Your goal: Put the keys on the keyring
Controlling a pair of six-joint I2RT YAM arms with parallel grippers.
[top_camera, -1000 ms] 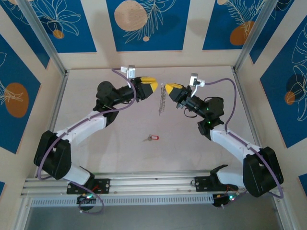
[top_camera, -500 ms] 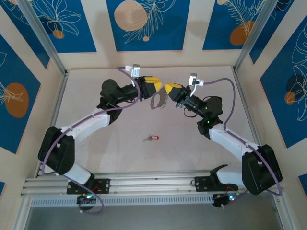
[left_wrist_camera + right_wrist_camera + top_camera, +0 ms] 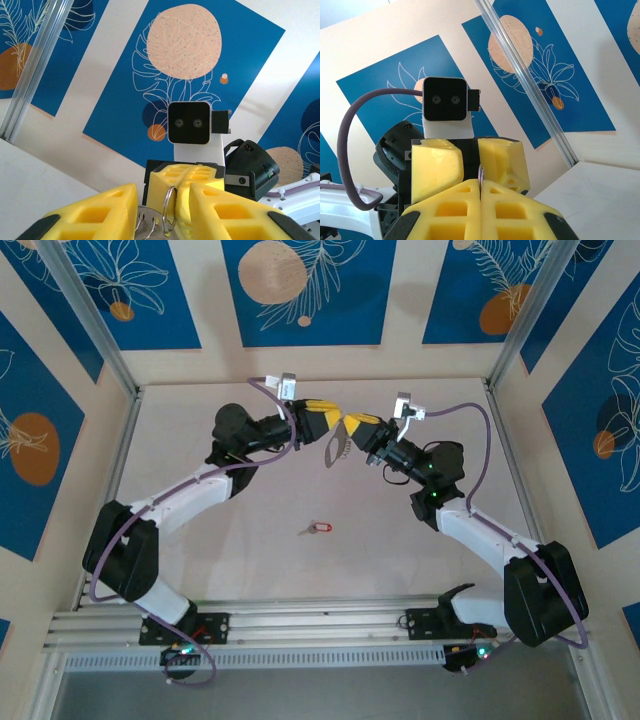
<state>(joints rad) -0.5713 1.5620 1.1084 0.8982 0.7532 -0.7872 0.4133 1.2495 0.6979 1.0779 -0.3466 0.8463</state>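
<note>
The keyring hangs at a slant from my right gripper, so next my left gripper grabs its top edge (image 3: 170,201) and turns the keyring before my right gripper takes it back.
The keyring (image 3: 335,447), a thin grey loop with small metal pieces, hangs in mid-air over the far half of the table. My right gripper (image 3: 350,427) is shut on its upper edge. In the right wrist view a sliver of the keyring (image 3: 480,174) sticks out above the right gripper (image 3: 480,183). My left gripper (image 3: 327,421) faces it tip to tip. In the left wrist view the keyring (image 3: 168,205) stands edge-on inside the left gripper (image 3: 162,194), whose jaws are still apart with a gap on the left side. The red-headed key (image 3: 320,528) lies alone on the table, nearer the arm bases.
Blue patterned panels wall in the table (image 3: 230,540) on three sides, with metal posts (image 3: 95,330) at the back corners. A metal rail (image 3: 320,625) runs along the near edge by the arm bases.
My left gripper has moved right up to the right gripper and narrowed its jaws around the keyring. The keyring has swung from hanging straight down to tilted between the tips.
</note>
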